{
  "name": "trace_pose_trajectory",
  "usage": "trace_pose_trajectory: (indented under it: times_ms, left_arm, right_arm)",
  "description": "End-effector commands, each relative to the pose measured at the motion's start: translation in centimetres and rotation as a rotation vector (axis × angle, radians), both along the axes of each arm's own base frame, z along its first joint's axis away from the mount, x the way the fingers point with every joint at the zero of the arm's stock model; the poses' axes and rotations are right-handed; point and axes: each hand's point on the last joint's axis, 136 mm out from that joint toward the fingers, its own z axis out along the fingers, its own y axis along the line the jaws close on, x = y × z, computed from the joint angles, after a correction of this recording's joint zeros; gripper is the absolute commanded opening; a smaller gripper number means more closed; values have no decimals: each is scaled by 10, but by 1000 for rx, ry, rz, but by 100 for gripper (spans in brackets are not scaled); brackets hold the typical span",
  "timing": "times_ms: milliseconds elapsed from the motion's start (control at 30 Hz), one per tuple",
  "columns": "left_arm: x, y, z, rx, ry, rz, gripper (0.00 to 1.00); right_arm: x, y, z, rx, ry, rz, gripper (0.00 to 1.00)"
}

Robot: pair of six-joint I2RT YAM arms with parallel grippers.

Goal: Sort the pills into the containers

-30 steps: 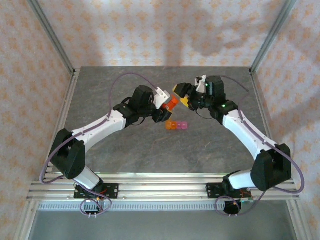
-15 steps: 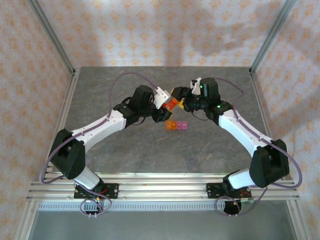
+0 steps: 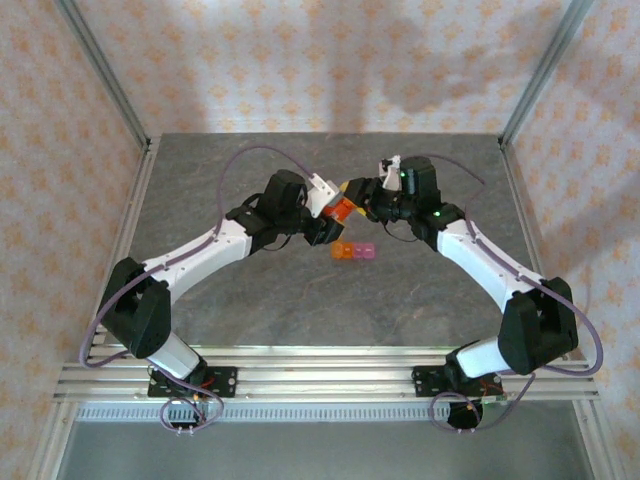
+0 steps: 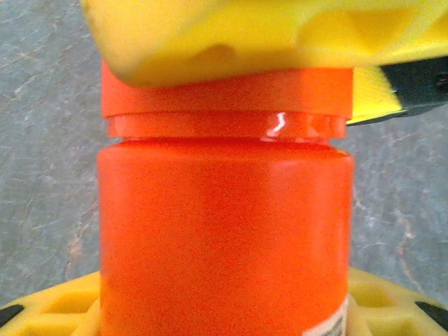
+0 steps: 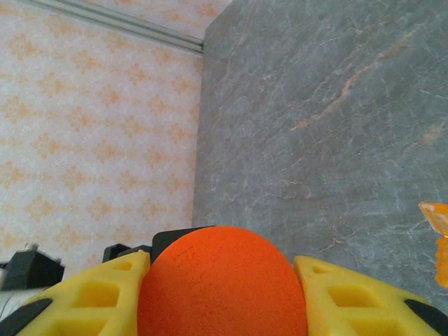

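My right gripper should open, back off, turn and grip the cap anew point(image 4: 224, 98), because its finger lies at a slant across the cap seated on the bottle's neck.
An orange pill bottle point(image 3: 342, 209) hangs above the table's middle, held by its body in my left gripper point(image 3: 333, 218). In the left wrist view the bottle point(image 4: 224, 238) stands between that gripper's yellow fingers point(image 4: 49, 308). My right gripper point(image 3: 354, 193) is shut on the bottle's cap point(image 5: 222, 280), with a yellow finger point(image 5: 98, 301) pressed against each side. Its pad point(image 4: 245, 35) lies over the cap point(image 4: 224, 94). The containers point(image 3: 354, 251), a short strip of cells running from orange to pink, lie on the table just below both grippers. The bottle's contents are hidden.
The grey stone-patterned table point(image 3: 250, 300) is bounded by patterned walls and metal corner posts point(image 3: 530, 90). An orange translucent piece point(image 5: 437, 238) shows at the right edge of the right wrist view. Purple cables arch over both arms.
My right gripper has moved left to the bottle and closed around its cap. The left gripper has kept the bottle almost still.
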Motion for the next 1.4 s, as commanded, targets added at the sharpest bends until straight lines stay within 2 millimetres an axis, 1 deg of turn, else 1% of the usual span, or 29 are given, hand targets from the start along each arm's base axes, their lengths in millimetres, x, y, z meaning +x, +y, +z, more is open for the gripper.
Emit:
trace_pose_trajectory:
  times_ms: [0, 100, 167, 267, 333, 367, 400, 467, 500, 567, 633, 667, 733, 800, 967, 1133, 1367]
  left_arm:
    - [-10, -12, 64, -235, -25, -104, 0]
    - [-15, -13, 76, -341, 36, -154, 0]
    - [-16, -15, 78, -381, 71, -173, 0]
    - [-14, -15, 73, -376, 81, -168, 0]
    - [-9, -13, 67, -350, 74, -140, 0]
    - [-5, -11, 63, -330, 65, -123, 0]
    - [-2, -8, 59, -305, 56, -98, 0]
    - [6, -1, 50, -240, 21, -46, 0]
    - [9, 2, 47, -209, 1, -28, 0]
    - [13, 8, 40, -124, -48, 9, 0]
    - [13, 12, 31, -27, -100, 35, 0]
    - [13, 13, 27, 18, -129, 40, 0]
    - [12, 13, 22, 84, -170, 46, 0]
    - [11, 11, 18, 120, -190, 41, 0]
    - [9, 5, 17, 129, -198, 32, 0]
    - [8, -1, 17, 128, -199, 17, 0]
    - [6, -3, 19, 127, -199, 9, 0]
  right_arm:
    - [10, -22, 6, -44, -148, 6, 30]
    - [6, -26, 20, -34, -255, 68, 31]
    - [2, -24, 26, -21, -286, 107, 30]
    - [0, -22, 31, -6, -285, 122, 31]
    - [0, -23, 33, -3, -273, 112, 32]
    - [1, -25, 33, -5, -258, 97, 36]
    - [1, -27, 34, -10, -248, 83, 44]
    - [3, -33, 35, -29, -215, 35, 64]
    - [3, -35, 37, -36, -206, 17, 70]
    - [3, -40, 38, -45, -175, -20, 75]
    - [4, -43, 36, -43, -123, -55, 76]
    - [5, -46, 31, -45, -79, -79, 76]
    - [7, -47, 22, -40, -4, -104, 76]
    - [8, -45, 19, -7, 29, -119, 77]
    - [8, -37, 14, 33, 64, -128, 76]
    - [6, -25, 8, 21, 75, -110, 74]
    - [3, -9, 3, 16, 79, -78, 72]
